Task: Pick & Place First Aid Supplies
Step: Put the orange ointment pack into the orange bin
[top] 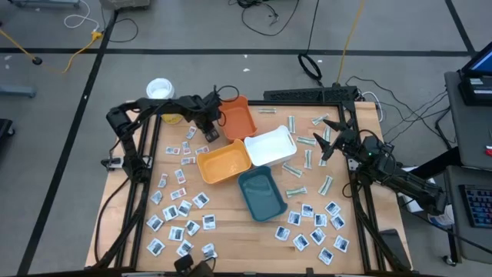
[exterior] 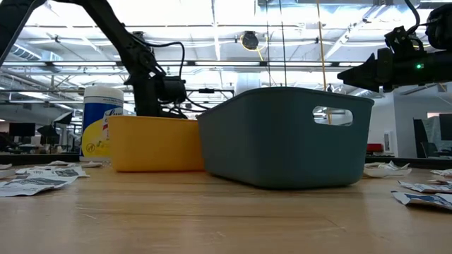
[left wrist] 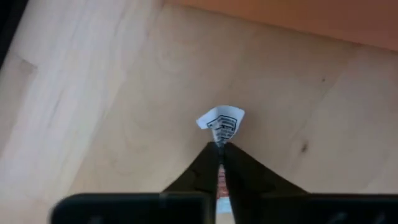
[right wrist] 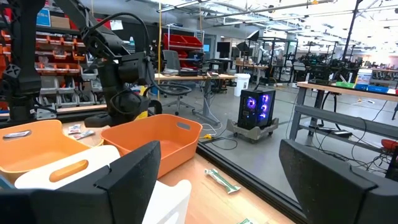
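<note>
The white sachet, now held beside the orange tray, will drop from my left gripper inside the orange tray (top: 237, 111), toward the end farthest from the white tray.
My left gripper (top: 209, 132) points down at the table just left of the orange tray (top: 237, 115), shut on a small white sachet with dark print (left wrist: 221, 123). Many more sachets (top: 181, 208) lie flat on the table's left and near right (top: 315, 227), and pale strips (top: 304, 142) lie beside the white tray (top: 269, 146). My right gripper (right wrist: 230, 186) hangs open and level above the table's right side (top: 327, 140), with nothing between its fingers. My left gripper pinches the white sachet across its middle (left wrist: 219, 142) between its two fingertips, coming from above and pointing down. The rest of the sachet sticks out past the tips, bent into a curl. Whether it is clear of the tabletop, I cannot tell.
A yellow-orange tray (top: 223, 163) and a teal tray (top: 261, 192) stand mid-table against the white one. A white-lidded canister with a yellow label (top: 160, 91) stands at the far left. Bare wood lies between the trays and the near edge.
</note>
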### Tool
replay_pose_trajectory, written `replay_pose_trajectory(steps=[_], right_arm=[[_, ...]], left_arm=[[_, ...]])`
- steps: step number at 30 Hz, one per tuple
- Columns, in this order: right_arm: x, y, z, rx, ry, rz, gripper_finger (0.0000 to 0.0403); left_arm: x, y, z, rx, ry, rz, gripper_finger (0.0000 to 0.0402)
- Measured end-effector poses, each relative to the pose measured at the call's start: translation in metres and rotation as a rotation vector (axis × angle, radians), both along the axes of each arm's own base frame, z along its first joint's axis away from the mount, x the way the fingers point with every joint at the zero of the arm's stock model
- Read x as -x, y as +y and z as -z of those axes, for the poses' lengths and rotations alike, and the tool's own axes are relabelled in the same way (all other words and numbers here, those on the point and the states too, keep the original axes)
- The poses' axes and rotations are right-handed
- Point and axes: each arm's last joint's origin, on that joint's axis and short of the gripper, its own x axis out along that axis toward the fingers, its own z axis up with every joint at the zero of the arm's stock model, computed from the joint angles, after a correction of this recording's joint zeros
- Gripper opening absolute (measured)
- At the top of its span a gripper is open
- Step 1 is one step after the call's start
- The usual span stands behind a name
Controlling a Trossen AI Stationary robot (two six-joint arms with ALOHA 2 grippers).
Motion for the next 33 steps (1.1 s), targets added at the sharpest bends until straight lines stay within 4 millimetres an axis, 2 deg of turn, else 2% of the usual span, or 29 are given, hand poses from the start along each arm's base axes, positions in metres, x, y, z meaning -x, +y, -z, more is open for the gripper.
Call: replay_pose_trajectory(steps=[2,12,19,27,33], right_arm=[[0.0,0.0,0.0,0.0,0.0,0.0,0.0322],[0.0,0.0,0.0,0.0,0.0,0.0,0.0322],[0.0,0.0,0.0,0.0,0.0,0.0,0.0322],[0.0,0.0,0.0,0.0,0.0,0.0,0.0322],[0.0,0.0,0.0,0.0,0.0,0.0,0.0322]], left_arm=[[0.001,-0.001,-0.008,-0.016,-0.017,0.004,0.0006],[0.019,-0.016,-0.071,-0.114,-0.129,0.0,0.0004],[0.032,-0.027,-0.095,-0.077,-0.087,0.001,0.0003],[0.0,0.001,-0.115,-0.072,-0.048,0.018,0.0001],[-0.032,0.027,-0.116,-0.038,0.004,0.058,0.0001]])
